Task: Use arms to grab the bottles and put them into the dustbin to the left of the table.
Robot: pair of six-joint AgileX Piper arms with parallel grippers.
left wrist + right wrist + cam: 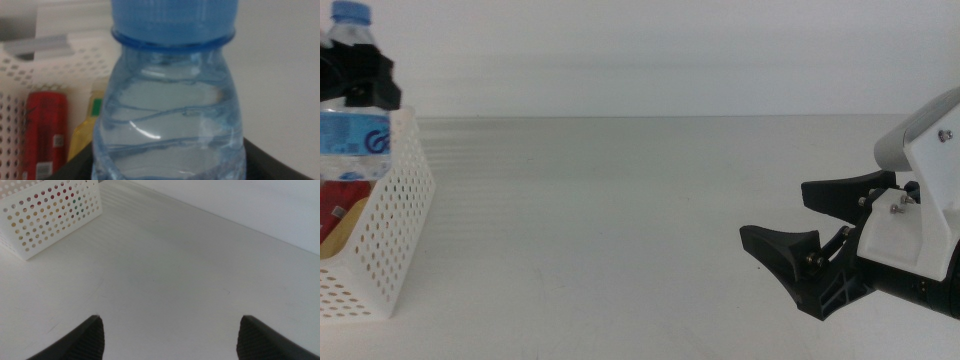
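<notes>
The water bottle, now held upright over the dustbin, will be let go by my left gripper in the dustbin [341, 200] [66, 141], between the red soda can and the yellow-liquid bottle.
My left gripper [360, 82] is shut on the blue-capped, blue-labelled water bottle [353, 135] and holds it upright over the white perforated basket [398, 235] at the table's left edge. In the left wrist view the water bottle [170, 100] fills the frame between the dark jaws. Below it, inside the basket [50, 62], lie the red soda can [45, 130] and the yellow-liquid bottle [86, 132]. The red can [342, 195] also shows through the basket top in the middle view. My right gripper [775, 212] is open and empty, raised well above the table at the right.
The off-white table [620, 220] stretches bare between the basket and my right gripper. In the right wrist view the basket [50, 215] stands far off across the table, beyond the open right gripper [172, 340].
</notes>
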